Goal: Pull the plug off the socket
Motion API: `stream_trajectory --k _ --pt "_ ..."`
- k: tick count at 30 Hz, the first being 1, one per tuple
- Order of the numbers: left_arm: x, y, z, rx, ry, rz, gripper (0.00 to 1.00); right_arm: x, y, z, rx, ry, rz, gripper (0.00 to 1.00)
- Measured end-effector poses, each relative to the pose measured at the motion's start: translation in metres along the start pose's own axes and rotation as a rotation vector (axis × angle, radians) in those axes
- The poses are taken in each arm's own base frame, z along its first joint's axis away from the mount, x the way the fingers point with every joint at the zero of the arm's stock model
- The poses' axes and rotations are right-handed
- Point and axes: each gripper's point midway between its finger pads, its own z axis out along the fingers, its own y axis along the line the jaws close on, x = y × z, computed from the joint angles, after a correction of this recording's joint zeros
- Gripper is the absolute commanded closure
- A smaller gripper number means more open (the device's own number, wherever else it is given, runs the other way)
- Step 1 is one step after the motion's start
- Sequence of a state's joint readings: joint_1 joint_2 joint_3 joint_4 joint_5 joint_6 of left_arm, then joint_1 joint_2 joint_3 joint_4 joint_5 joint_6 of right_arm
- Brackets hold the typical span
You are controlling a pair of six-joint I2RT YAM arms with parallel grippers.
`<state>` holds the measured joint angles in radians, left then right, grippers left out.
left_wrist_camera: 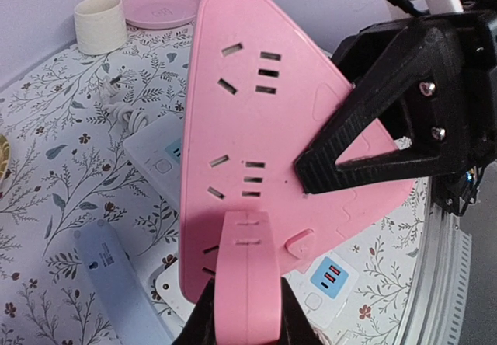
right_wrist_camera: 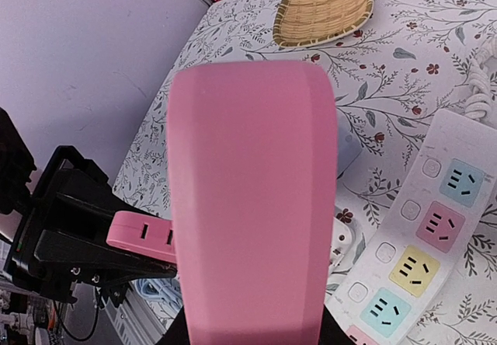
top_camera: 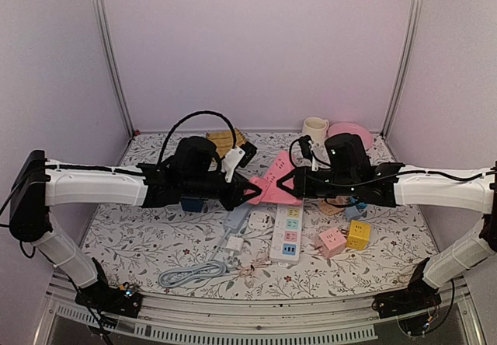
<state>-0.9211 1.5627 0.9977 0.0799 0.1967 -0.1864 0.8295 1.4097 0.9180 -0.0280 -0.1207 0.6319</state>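
My left gripper needs to let go of the pink plug on the table (top_camera: 192, 231) just in front of the dark blue cube.
A pink power strip (top_camera: 272, 183) hangs in the air between both arms, above the table's middle. My right gripper (right_wrist_camera: 252, 329) is shut on one end of the pink strip (right_wrist_camera: 252, 205). A pink plug (left_wrist_camera: 247, 275) sits against the strip's outlet face (left_wrist_camera: 256, 112), and my left gripper (left_wrist_camera: 247, 314) is shut on its sides. Its prongs are hidden. The plug (right_wrist_camera: 140, 236) also shows at the strip's left edge in the right wrist view. The white socket (top_camera: 286, 232) with pastel panels lies flat below, no plug showing in it (right_wrist_camera: 423, 236).
A grey-blue strip (top_camera: 235, 219) and a coiled cable (top_camera: 190, 273) lie left of the white strip. Pink (top_camera: 332, 242) and yellow (top_camera: 358, 235) cube adapters sit to its right. A woven basket (top_camera: 225, 139), cream cup (top_camera: 314, 129) and pink plate (top_camera: 353, 134) stand at the back.
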Motion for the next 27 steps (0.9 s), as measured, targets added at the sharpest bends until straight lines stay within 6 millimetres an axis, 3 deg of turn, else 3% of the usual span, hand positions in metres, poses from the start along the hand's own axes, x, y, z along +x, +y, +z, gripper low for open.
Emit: stream_trajectory --k 23,27 --pt "-0.01 0.004 -0.021 0.003 -0.038 0.015 1.0 -0.008 0.011 -0.001 -0.025 -0.016 -0.055 0.96" --pt "-0.027 -0.002 -0.039 0.026 -0.086 0.021 1.0 -0.005 -0.038 0.0 0.167 -0.008 -0.056 0.96"
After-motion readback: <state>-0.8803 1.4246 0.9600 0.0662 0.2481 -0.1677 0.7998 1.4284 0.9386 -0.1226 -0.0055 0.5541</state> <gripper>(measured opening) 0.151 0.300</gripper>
